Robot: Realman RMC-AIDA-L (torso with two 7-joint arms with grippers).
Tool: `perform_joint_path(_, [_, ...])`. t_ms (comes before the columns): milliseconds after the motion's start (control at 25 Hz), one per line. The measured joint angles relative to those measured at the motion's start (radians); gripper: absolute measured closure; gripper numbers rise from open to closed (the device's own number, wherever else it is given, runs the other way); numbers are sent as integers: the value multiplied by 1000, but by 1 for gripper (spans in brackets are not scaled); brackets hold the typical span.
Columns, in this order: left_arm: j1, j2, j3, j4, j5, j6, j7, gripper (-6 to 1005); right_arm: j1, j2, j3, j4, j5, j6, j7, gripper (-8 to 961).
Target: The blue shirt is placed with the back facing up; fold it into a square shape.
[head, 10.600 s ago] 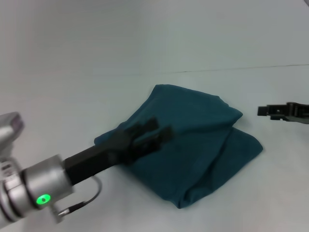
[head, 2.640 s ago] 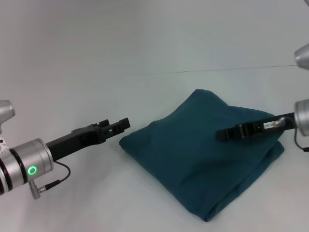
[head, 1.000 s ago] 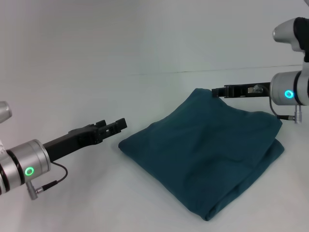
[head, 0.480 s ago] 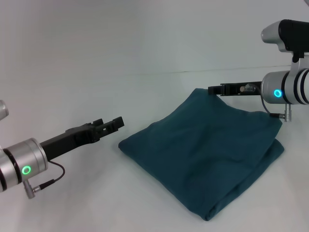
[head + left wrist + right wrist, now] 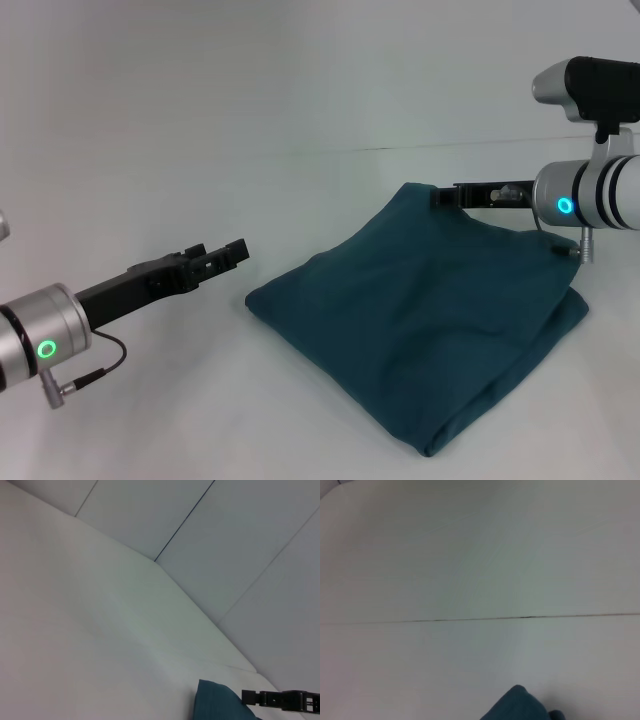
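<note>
The shirt's far edge sags inward next to the far corner, so next my right gripper takes that corner (image 5: 417,190) and pulls it farther back to straighten the shirt's edge.
The blue shirt (image 5: 420,310) lies folded into a thick, roughly square bundle on the white table, one corner pointing to the far side, plain fabric up. My left gripper (image 5: 232,251) hovers above the table just left of the shirt's left corner, apart from it. My right gripper (image 5: 443,195) hangs over the shirt's far corner, holding nothing. The left wrist view shows that far corner of the shirt (image 5: 215,702) with the right gripper (image 5: 246,696) beside it. In the right wrist view only a tip of the shirt (image 5: 517,705) shows.
The white table (image 5: 200,400) runs on past a thin dark seam (image 5: 480,143) at the back. Nothing else lies on it near the shirt.
The right gripper came in from the right and down over the shirt's far corner. The left gripper slid left and down. The shirt shifted right and slightly nearer.
</note>
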Motion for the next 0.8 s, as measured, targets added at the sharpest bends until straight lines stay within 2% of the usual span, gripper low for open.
perform_joint_path(360, [-1, 5, 0, 0, 1, -4, -1, 125, 2, 6, 2, 18, 3, 21, 6, 444])
perform_joint_path(600, [-2, 7, 0, 0, 1, -4, -3, 125, -5, 19, 10, 3, 16, 22, -6, 630])
perform_joint_path(800, [-1, 8, -1, 0, 0, -4, -4, 125, -21, 21, 10, -6, 105, 9, -77, 858])
